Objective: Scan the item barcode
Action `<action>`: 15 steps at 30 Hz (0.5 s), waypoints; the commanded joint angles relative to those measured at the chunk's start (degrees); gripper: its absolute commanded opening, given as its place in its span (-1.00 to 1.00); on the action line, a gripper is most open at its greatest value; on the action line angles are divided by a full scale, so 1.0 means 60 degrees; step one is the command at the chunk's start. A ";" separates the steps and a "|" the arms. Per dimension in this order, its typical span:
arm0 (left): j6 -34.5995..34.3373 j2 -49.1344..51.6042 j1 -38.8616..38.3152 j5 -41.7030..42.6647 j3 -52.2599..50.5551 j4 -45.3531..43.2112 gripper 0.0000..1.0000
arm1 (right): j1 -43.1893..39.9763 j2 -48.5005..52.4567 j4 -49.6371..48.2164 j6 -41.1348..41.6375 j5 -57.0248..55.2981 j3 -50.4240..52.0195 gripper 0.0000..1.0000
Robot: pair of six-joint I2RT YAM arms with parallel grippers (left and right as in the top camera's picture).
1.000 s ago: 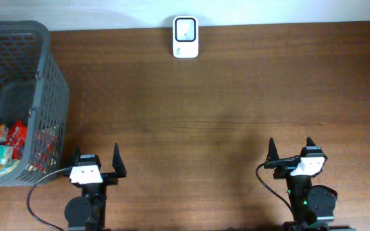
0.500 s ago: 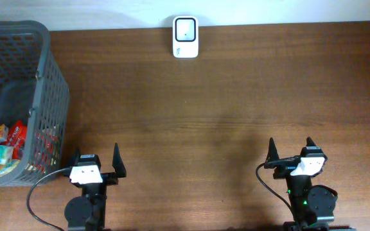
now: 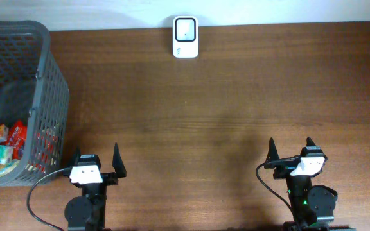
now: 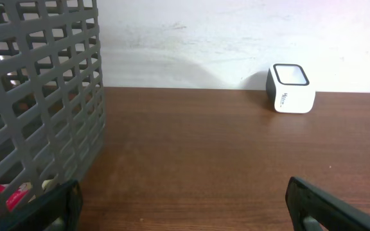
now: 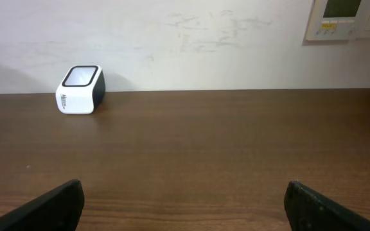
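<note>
The red packet in the grey mesh basket should be next for my left gripper, which should reach in and close on the red packet's end (image 3: pixel 22 136) (image 4: pixel 19 195) nearest the basket's table-facing side.
A white barcode scanner (image 3: pixel 185 37) with a pale, dark-framed window stands at the table's far edge, also seen in the left wrist view (image 4: pixel 290 88) and the right wrist view (image 5: pixel 79 89). Packaged items (image 3: pixel 5 146) in red and green wrappers lie in the grey mesh basket (image 3: pixel 44 77) at the left. My left gripper (image 3: pixel 96 158) rests at the near edge beside the basket, open and empty. My right gripper (image 3: pixel 290 149) sits at the near right, open and empty too. In both wrist views only the dark fingertips (image 4: pixel 317 205) (image 5: pixel 326 206) show at the bottom corners.
The basket wall (image 4: pixel 37 96) fills the left of the left wrist view. A white wall runs behind the table, with a wall panel (image 5: pixel 342 16) at the upper right. Bare brown wood lies between the grippers and the scanner.
</note>
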State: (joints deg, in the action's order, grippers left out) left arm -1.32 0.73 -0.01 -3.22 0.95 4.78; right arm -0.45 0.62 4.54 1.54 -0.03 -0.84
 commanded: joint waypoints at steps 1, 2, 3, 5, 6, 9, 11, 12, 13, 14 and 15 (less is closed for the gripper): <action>-0.0025 -0.0062 0.0011 0.0106 -0.0076 -0.0022 0.98 | -0.0055 -0.0069 0.0022 0.0069 -0.0109 0.0087 0.97; -0.0025 -0.0062 0.0015 0.0106 -0.0076 -0.0022 0.98 | -0.0055 -0.0069 0.0022 0.0069 -0.0109 0.0087 0.96; -0.0025 -0.0062 0.0015 0.0106 -0.0076 -0.0022 0.98 | -0.0055 -0.0069 0.0022 0.0073 -0.0109 0.0087 0.97; -0.0025 -0.0062 0.0011 0.0106 -0.0076 -0.0022 0.98 | -0.0055 -0.0069 0.0022 0.0069 -0.0109 0.0087 0.97; -0.0025 -0.0062 0.0015 0.0106 -0.0076 -0.0022 0.98 | -0.0055 -0.0069 0.0022 0.0069 -0.0109 0.0087 0.97; -0.0018 -0.0062 0.0015 0.0091 -0.0076 -0.0033 0.98 | -0.0055 -0.0069 0.0022 0.0073 -0.0109 0.0087 0.97; -0.0022 -0.0062 0.0015 -0.0222 -0.0076 -0.0208 0.98 | -0.0055 -0.0069 0.0022 0.0069 -0.0109 0.0087 0.97; -0.0073 -0.0062 0.0015 -0.0146 -0.0076 -0.0197 0.98 | -0.0055 -0.0069 0.0022 0.0069 -0.0109 0.0087 0.97; -0.0098 -0.0066 0.0011 0.0328 -0.0069 -0.0412 0.98 | -0.0055 -0.0069 0.0022 0.0069 -0.0109 0.0087 0.97; -0.0098 -0.0066 0.0011 0.1508 -0.0069 -0.1304 0.98 | -0.0055 -0.0069 0.0022 0.0069 -0.0109 0.0087 0.97; -0.0091 -0.0066 0.0015 0.2291 -0.0069 -0.2248 0.99 | -0.0055 -0.0069 0.0022 0.0069 -0.0109 0.0087 0.97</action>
State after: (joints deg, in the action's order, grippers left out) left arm -1.39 0.78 -0.01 -2.11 0.75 1.32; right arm -0.45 0.62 4.54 1.52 -0.03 -0.84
